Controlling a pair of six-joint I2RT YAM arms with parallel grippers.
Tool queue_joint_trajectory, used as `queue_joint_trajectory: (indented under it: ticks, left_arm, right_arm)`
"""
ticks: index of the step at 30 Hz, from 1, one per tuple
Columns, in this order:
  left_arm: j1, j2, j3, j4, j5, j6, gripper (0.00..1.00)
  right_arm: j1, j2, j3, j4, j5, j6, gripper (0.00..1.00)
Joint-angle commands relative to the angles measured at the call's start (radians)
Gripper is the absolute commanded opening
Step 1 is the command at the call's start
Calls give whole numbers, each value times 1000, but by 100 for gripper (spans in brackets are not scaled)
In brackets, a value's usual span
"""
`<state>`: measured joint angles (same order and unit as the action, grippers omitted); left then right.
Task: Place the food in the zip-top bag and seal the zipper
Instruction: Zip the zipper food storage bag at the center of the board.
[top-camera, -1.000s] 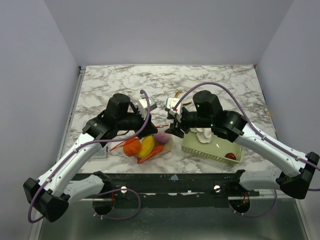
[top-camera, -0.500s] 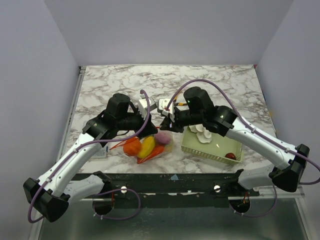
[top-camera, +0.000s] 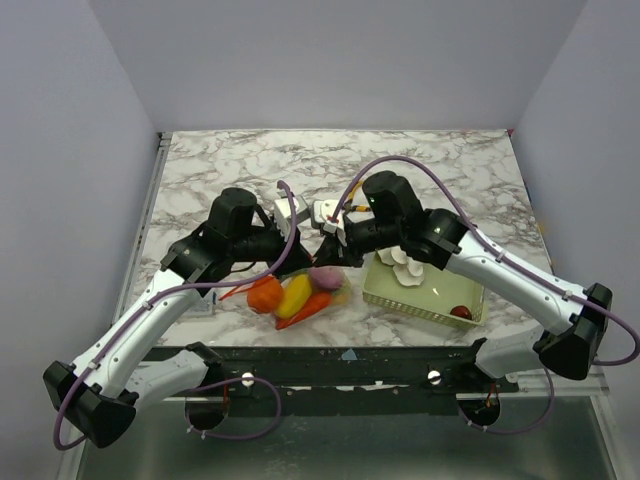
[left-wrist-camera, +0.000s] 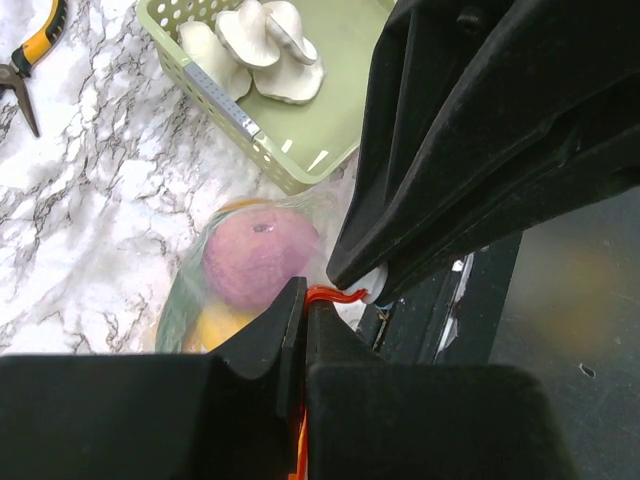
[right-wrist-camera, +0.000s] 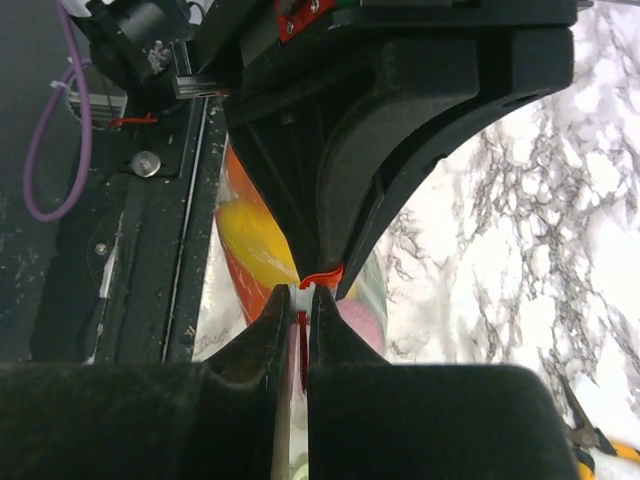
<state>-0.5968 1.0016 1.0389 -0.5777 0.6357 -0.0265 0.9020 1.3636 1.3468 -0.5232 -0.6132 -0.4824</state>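
The robot's left gripper pinches the zipper in the white slider's path, so the right gripper will hold the zipper's end while the left gripper takes the slider (left-wrist-camera: 375, 283).
The zip-top bag (top-camera: 300, 296) lies at the near middle of the table, holding food: an orange piece (top-camera: 264, 294), a yellow one (top-camera: 293, 293), a purple one (top-camera: 323, 275) and an orange-red one (top-camera: 306, 308). Its red-orange zipper (left-wrist-camera: 328, 294) is lifted at one end. My left gripper (left-wrist-camera: 305, 300) is shut on that strip. Tip to tip with it, my right gripper (right-wrist-camera: 303, 297) is shut on the zipper (right-wrist-camera: 322, 277) at a small white slider (right-wrist-camera: 305, 295). In the top view the left gripper (top-camera: 310, 258) and the right gripper (top-camera: 335, 256) meet above the bag.
A pale green basket (top-camera: 432, 302) stands right of the bag with white mushrooms and a red piece (top-camera: 461, 312) in it. Yellow-handled pliers (left-wrist-camera: 30, 50) lie on the marble behind the grippers. The table's near edge runs just below the bag.
My right gripper has moved left, up to the left gripper's tips, and gone from open to shut on the zipper. The left arm has held still.
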Motion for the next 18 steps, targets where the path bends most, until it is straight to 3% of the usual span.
queue_joint_trajectory:
  ticks: [1,4,6,12,13,18]
  left_arm:
    - [-8,-25,7,60,72,2,0]
    - [-8,-29,4,69,63,0,0]
    - [-6,-21,7,67,49,-3,0]
    - [-6,0,16,38,1,6,0]
    - [-6,-3,11,42,-2,8,0]
    - [-6,8,14,37,2,7,0]
  right_arm:
    - [6,40,-14,97,-97,21,6]
    - [6,38,-24,129,-97,51,10]
    - [6,22,-34,126,-58,73,18]
    - [6,-85,-122,122,203,141,58]
    - [7,-108,-98,24,241,150,65]
    - [6,-112,-49,-94,359,235,68]
